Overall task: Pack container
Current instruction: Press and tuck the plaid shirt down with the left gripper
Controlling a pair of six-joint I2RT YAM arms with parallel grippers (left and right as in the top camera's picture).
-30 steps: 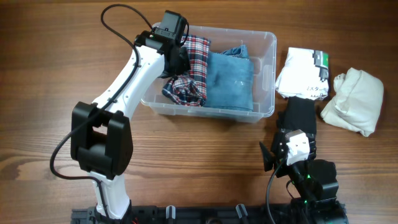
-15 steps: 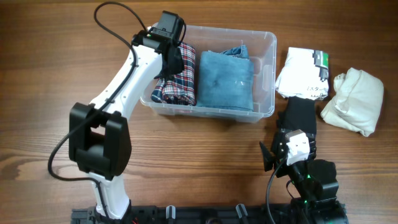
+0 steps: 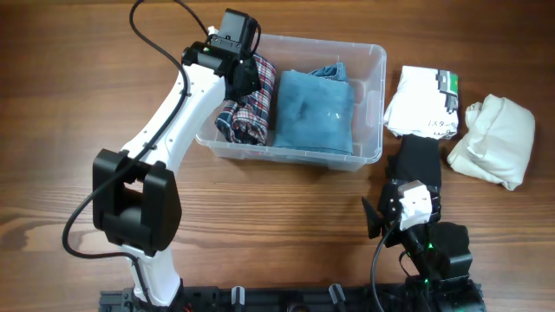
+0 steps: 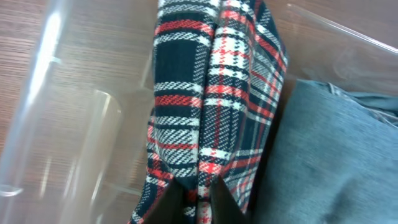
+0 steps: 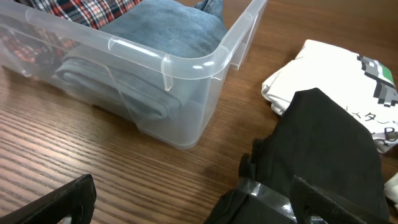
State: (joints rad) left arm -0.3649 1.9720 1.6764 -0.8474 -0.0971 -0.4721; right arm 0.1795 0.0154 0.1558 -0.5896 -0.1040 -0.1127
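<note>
The plaid shirt is bunched up next to the blue jeans. Next, my left gripper grabs its upper fold (image 3: 264,80) again, lifts it and lays it flatter in the container.
The clear plastic container (image 3: 375,59) stands at the back middle of the table. Folded blue jeans (image 3: 314,108) lie in its right half. A red, white and navy plaid shirt (image 3: 247,111) is bunched upright along its left wall. My left gripper (image 3: 248,76) is inside the container, shut on a fold of the plaid shirt (image 4: 205,106); its jaws (image 4: 198,198) pinch the cloth. My right gripper (image 3: 399,208) is open low over the table in front of the container's right corner (image 5: 186,68). A black garment (image 5: 323,143) lies against its right finger.
A folded white shirt with print (image 3: 421,102) and a cream bundle of cloth (image 3: 492,139) lie right of the container. The black garment (image 3: 416,160) lies in front of the white shirt. Bare wood surrounds the container on the left and front.
The left gripper has drawn the plaid shirt left off the edge of the jeans, toward the container's left wall. The right arm has not moved.
</note>
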